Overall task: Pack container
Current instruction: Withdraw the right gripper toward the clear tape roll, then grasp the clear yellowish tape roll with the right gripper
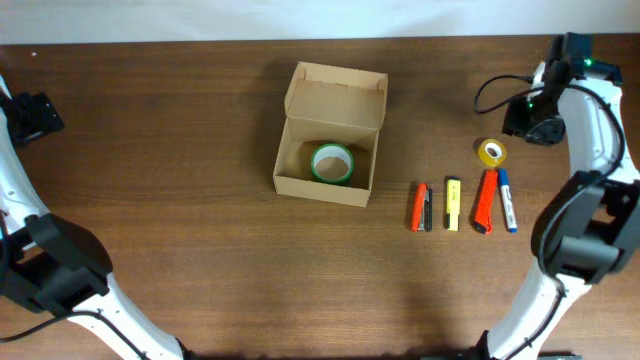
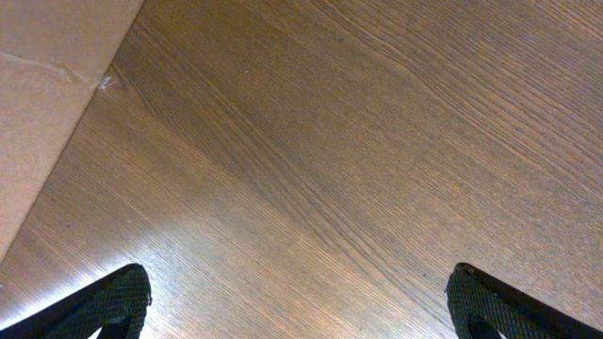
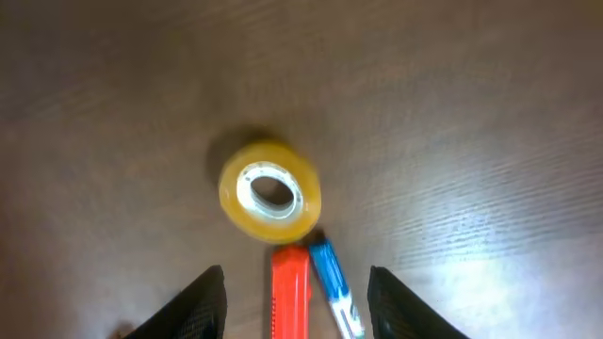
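Observation:
Next, I close my right gripper on the far side (image 1: pixel 502 153) (image 3: pixel 309 196) of the yellow tape roll's ring, the side that faces away from the cardboard box.
The container (image 1: pixel 296 172), a tan cardboard box, stands open mid-table with its lid flap tipped back. A green tape roll (image 1: pixel 332 163) lies flat inside it. My right gripper (image 1: pixel 535 118) hovers at the far right, just behind a yellow tape roll (image 1: pixel 491 152). In the right wrist view its jaws (image 3: pixel 294 275) stand open and empty above that yellow tape roll (image 3: pixel 269 192), a red utility knife (image 3: pixel 290 294) and a blue marker (image 3: pixel 330 282). My left gripper (image 1: pixel 35 115) is at the far left edge, wide open (image 2: pixel 294 287) over bare wood.
Right of the box lie an orange-black stapler (image 1: pixel 420 207), a yellow marker (image 1: pixel 452 204), the red utility knife (image 1: pixel 486 201) and the blue marker (image 1: pixel 507 199), side by side. A pale tan surface (image 2: pixel 38 104) shows beyond the table edge in the left wrist view.

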Controlling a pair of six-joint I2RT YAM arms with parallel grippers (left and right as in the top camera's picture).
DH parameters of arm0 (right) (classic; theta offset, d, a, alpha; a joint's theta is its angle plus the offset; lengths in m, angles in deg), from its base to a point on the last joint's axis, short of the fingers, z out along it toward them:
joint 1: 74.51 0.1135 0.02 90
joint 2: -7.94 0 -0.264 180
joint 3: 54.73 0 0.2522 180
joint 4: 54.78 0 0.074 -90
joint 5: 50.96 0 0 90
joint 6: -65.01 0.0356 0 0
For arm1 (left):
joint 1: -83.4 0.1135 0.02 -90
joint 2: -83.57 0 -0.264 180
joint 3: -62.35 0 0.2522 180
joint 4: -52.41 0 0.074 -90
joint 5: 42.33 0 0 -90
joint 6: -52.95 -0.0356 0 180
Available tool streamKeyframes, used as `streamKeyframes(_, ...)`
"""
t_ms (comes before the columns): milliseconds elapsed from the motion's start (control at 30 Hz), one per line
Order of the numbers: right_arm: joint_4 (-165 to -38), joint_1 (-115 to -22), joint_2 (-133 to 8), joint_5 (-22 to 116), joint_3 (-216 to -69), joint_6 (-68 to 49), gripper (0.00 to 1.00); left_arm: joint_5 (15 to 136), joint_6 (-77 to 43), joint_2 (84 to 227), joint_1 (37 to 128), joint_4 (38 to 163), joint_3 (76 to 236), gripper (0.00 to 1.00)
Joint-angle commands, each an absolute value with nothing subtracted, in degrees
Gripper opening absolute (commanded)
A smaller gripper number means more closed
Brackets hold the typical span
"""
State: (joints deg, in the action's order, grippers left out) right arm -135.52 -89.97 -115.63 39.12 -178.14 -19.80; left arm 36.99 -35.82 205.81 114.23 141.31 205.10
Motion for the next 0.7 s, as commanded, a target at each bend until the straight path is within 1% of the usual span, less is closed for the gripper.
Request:
streamKeyframes(0,-137.4,-90.3,-118.5,38.9,-181.7,-17.1,0.49,37.4,-36.7,204.8,114.3,141.2,204.7,1.00)
streamKeyframes(300,-139.9,-90.4,-121.3,39.9,-181.9,-15.5,0.49,37.4,-36.7,204.7,114.3,141.2,204.7,1.00)
streamKeyframes(667,-138.2,-90.8,-128.2,40.1,-181.9,-15.4,0.49,37.4,-36.7,204.8,114.3,141.2,204.7,1.00)
